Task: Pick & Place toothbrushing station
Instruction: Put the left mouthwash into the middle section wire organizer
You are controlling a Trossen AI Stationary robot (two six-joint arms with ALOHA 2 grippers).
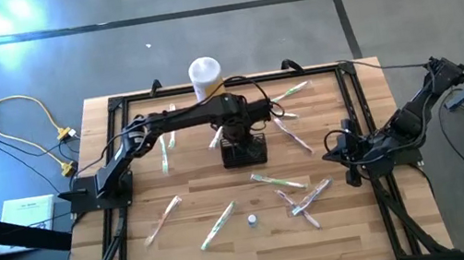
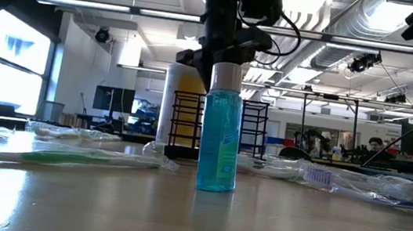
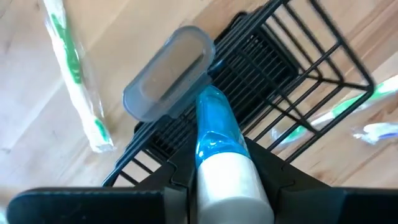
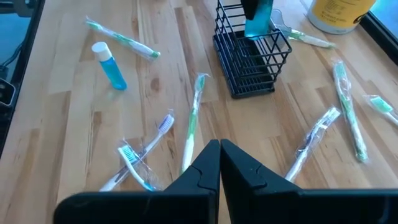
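Observation:
Next, I release the blue bottle from my left gripper inside the open black wire basket [image 1: 238, 154] [image 3: 183, 137] at the middle of the table.
The toothbrushing station, a black wire basket [image 1: 244, 151] [image 3: 267, 68] [image 4: 252, 62], stands on its base at the table's middle. My left gripper [image 1: 237, 129] [image 3: 227, 174] hangs right above it, shut on a blue bottle with a white cap [image 3: 214, 134] [image 4: 258, 18]. A greyish translucent oblong piece [image 3: 168, 71] shows beside the bottle's lower end; what it rests on I cannot tell. A second blue bottle [image 1: 252, 221] [image 2: 221, 133] [image 4: 112, 65] stands upright nearer the front edge. My right gripper [image 1: 350, 167] [image 4: 219, 152] waits shut at the table's right side, above the wood. My left gripper pinches the bottle at its white cap end [image 3: 230, 186] between the two fingers [image 3: 273, 171]. The fingers come from above, pointing down. The bottle hangs cap up, its blue body [image 4: 257, 28] down at the basket's open top. Whether it touches the wires I cannot tell.
A tall yellow-and-white canister [image 1: 206, 76] [image 4: 339, 14] stands behind the basket at the far edge. Several wrapped toothbrushes [image 1: 217, 225] [image 4: 193, 118] [image 3: 74, 68] lie scattered around the basket and toward the front. A black frame [image 1: 116, 106] borders the tabletop.

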